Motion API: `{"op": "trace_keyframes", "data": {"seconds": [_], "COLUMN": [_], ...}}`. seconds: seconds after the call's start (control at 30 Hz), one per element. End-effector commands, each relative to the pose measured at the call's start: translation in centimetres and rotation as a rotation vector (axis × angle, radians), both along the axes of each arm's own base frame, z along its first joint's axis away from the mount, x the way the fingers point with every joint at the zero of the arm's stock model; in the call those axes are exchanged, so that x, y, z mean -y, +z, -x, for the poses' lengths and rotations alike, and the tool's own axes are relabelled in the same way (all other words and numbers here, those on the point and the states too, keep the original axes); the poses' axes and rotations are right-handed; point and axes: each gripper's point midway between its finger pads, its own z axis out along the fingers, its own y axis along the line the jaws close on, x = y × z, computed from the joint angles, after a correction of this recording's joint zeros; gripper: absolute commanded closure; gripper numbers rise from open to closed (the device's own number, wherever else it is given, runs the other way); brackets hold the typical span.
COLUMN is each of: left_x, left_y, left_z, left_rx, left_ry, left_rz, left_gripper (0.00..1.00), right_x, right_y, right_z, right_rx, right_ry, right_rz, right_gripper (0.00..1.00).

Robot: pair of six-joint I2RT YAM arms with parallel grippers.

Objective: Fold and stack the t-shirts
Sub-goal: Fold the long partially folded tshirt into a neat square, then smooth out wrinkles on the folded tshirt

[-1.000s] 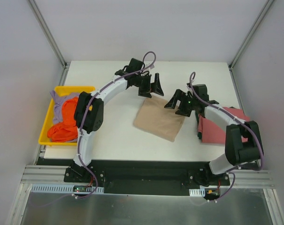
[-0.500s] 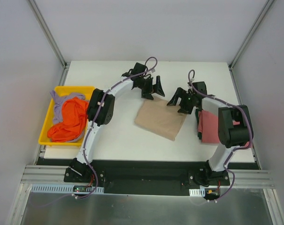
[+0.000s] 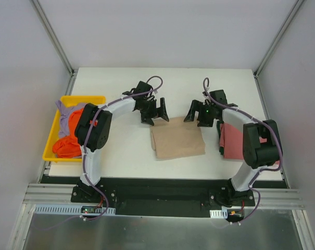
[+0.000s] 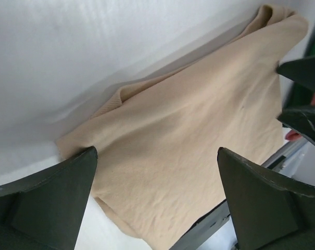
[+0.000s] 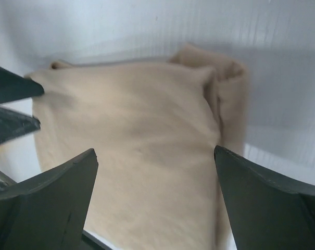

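The middle of the tan t-shirt's side edge [image 3: 198,139] [image 5: 206,187], the one that faces the folded dusty red t-shirt, will be gripped by my right gripper as it closes there.
A tan t-shirt [image 3: 177,140], folded into a flat rectangle, lies in the middle of the table. It fills the left wrist view [image 4: 193,130] and the right wrist view [image 5: 141,146]. My left gripper [image 3: 153,114] is open and empty just above its far left corner. My right gripper [image 3: 197,115] is open and empty above its far right corner. A folded dusty red t-shirt [image 3: 235,140] lies at the right, partly under my right arm. Orange [image 3: 68,146] and lavender [image 3: 73,117] t-shirts lie crumpled in the bin.
A yellow plastic bin [image 3: 54,136] stands at the table's left edge. White walls enclose the table [image 3: 121,151] on three sides. The black mounting rail runs along the near edge.
The tan t-shirt has turned from a diagonal lie to square with the table and shifted toward the near edge. My left gripper moved nearer and to the left, my right gripper hardly moved, and both stay open.
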Motion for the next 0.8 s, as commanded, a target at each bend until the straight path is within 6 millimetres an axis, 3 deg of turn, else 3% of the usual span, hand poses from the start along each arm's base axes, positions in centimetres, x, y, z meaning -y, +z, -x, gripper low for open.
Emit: {"op": "trace_keyframes", "data": {"seconds": [0.0, 0.17, 0.23, 0.33, 0.4, 0.5, 0.6, 0.77], "left_x": [-3.0, -3.4, -3.7, -3.2, -2.0, 0.5, 2.3, 3.8], "left_y": [1.4, 7.4, 9.2, 10.5, 10.6, 9.8, 8.5, 5.5], "left_z": [0.2, -0.9, -0.4, 2.0, 4.5, 9.1, 12.4, 16.6], "left_rx": [0.071, 0.228, 0.273, 0.279, 0.258, 0.19, 0.137, 0.03], "left_ry": [0.027, 0.066, 0.08, 0.037, -0.022, -0.147, -0.211, -0.298], "left_rz": [-0.118, -0.097, -0.097, -0.051, -0.005, 0.104, 0.184, 0.222], "left_gripper": [0.01, 0.01, 0.01, 0.01, 0.01, 0.01, 0.01, 0.01], "right_x": [1.1, 1.7, 1.8, 1.9, 1.5, -1.6, -4.3, -3.9], "right_y": [4.3, 10.4, 11.9, 12.9, 12.7, 12.3, 11.6, 6.3], "right_z": [2.6, 3.5, 4.4, 5.7, 6.6, 8.5, 9.6, 10.4], "right_rx": [0.101, 0.256, 0.303, 0.346, 0.334, 0.272, 0.212, 0.112], "right_ry": [0.094, 0.059, 0.029, -0.021, -0.036, 0.04, 0.092, 0.034], "right_rz": [0.115, 0.132, 0.103, 0.043, -0.013, -0.222, -0.411, -0.333], "right_gripper": [0.04, 0.04, 0.04, 0.04, 0.04, 0.04, 0.04, 0.04]}}
